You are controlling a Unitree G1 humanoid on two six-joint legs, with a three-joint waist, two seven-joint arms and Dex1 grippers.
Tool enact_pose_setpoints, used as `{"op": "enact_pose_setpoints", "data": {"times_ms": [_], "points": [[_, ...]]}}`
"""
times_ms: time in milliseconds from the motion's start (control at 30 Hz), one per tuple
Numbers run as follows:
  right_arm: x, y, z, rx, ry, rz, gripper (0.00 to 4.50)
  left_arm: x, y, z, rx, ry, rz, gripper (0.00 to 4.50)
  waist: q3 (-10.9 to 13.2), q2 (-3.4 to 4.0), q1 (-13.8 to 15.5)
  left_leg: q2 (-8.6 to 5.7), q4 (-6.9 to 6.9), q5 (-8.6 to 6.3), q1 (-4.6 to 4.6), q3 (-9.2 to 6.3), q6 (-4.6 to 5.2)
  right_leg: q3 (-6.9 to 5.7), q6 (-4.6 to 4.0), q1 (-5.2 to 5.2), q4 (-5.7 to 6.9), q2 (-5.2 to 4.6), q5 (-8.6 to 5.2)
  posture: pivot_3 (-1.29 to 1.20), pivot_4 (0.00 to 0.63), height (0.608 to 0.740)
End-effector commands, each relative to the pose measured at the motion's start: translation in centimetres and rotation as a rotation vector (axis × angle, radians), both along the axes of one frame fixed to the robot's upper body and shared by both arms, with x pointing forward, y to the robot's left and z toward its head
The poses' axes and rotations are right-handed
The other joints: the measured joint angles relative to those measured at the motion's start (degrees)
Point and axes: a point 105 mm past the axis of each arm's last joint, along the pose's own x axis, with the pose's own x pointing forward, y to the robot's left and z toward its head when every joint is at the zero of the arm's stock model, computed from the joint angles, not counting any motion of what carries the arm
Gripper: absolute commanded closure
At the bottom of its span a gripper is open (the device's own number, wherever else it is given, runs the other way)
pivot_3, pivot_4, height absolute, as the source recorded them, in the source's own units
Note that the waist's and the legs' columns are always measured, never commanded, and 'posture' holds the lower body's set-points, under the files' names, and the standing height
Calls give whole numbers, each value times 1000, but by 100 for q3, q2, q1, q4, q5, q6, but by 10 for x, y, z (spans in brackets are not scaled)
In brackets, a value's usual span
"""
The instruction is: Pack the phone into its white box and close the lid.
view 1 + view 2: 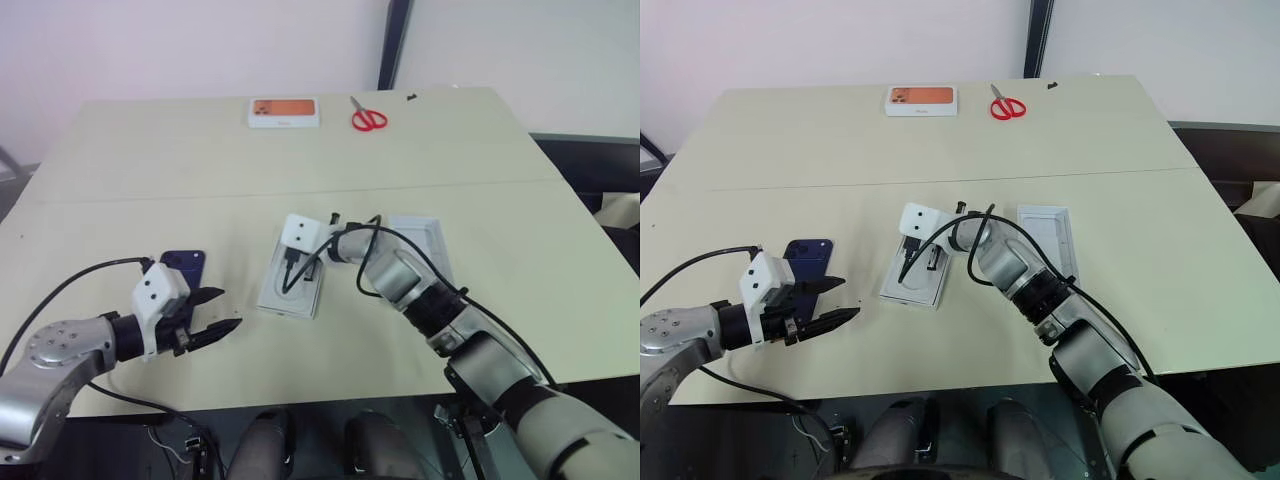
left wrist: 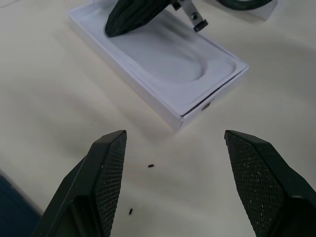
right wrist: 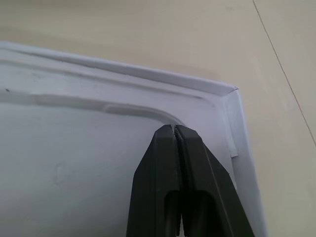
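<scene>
My right gripper will lift off, grip the box's near side [image 1: 302,316] and pull the box square, because the white box is slanted with that gripper's shut fingers on its insert.
The dark navy phone [image 1: 185,266] lies flat on the table at the left. My left gripper [image 1: 228,308] hovers just to its right and nearer the front edge, open and empty, pointing toward the white box [image 1: 291,292]. The box sits mid-table with a flat white insert with an oval recess [image 2: 168,59] lying in it. My right gripper [image 3: 173,129] is shut, its tips pressed down on the insert near one corner of the box. The lid [image 1: 421,240] lies inside-up just right of the box, partly hidden behind my right arm.
A white box with an orange picture [image 1: 285,112] and red scissors [image 1: 368,119] lie at the far edge of the table. The table's front edge [image 1: 330,395] runs close below both arms.
</scene>
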Motion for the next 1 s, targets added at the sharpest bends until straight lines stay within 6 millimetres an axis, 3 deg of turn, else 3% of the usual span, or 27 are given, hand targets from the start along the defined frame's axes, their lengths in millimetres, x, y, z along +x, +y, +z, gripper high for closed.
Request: {"op": "enact_pose_setpoints", "data": {"times_ms": [33, 167, 433, 600, 733, 867, 933, 1000], "points": [[-2, 4, 11, 39, -28, 22, 4392, 0, -3, 9, -15, -33, -6, 1186, 0, 0, 0, 0, 0, 0, 0, 0, 0, 0, 0, 0, 0, 0, 0, 0, 150, 740], [-6, -10, 20, 36, -68, 49, 4392, 0, -3, 9, -16, -33, 3, 1186, 0, 1, 24, 0, 2, 0, -1, 0, 0, -1, 0, 1, -1, -1, 0, 0, 150, 740], [-57, -22, 23, 13, -9, 239, 4392, 6, 10, 12, -18, -42, 54, 1186, 1, 1, -4, 2, 1, -12, 0, -2, 21, -1, 0, 2, -3, 1, 0, 0, 150, 740], [-62, -19, 3, -58, 1, 249, 4392, 11, 16, 12, -19, -48, 87, 1186, 1, 1, 13, 3, 2, -12, 0, -2, 21, -1, 0, 2, -1, 2, 0, 0, 150, 740], [-61, -36, -1, -127, -10, 244, 4392, 11, 19, 12, -19, -52, 106, 1186, 1, 1, 68, 2, 8, -12, 0, -2, 21, -2, 1, 9, -6, 0, 0, 0, 150, 740], [-67, -37, 21, -26, -23, 270, 4392, 9, 23, 12, -19, -52, 122, 1186, 0, 1, 47, 2, 9, -13, 0, -5, 23, -3, 0, 14, -10, -1, 0, 0, 150, 740], [-83, -35, 31, 43, 27, 333, 4392, 6, 21, 13, -26, -51, 116, 1186, 1, 2, 42, 2, 6, -13, 0, -5, 23, -4, 0, 10, -9, 0, 0, 0, 150, 740], [-103, -38, 34, 76, 97, 405, 3875, 1, 17, 12, -24, -48, 90, 1186, 1, 1, 41, 2, 4, -14, -1, -5, 24, -3, 0, 10, -10, 0, 0, 0, 150, 740]]}}
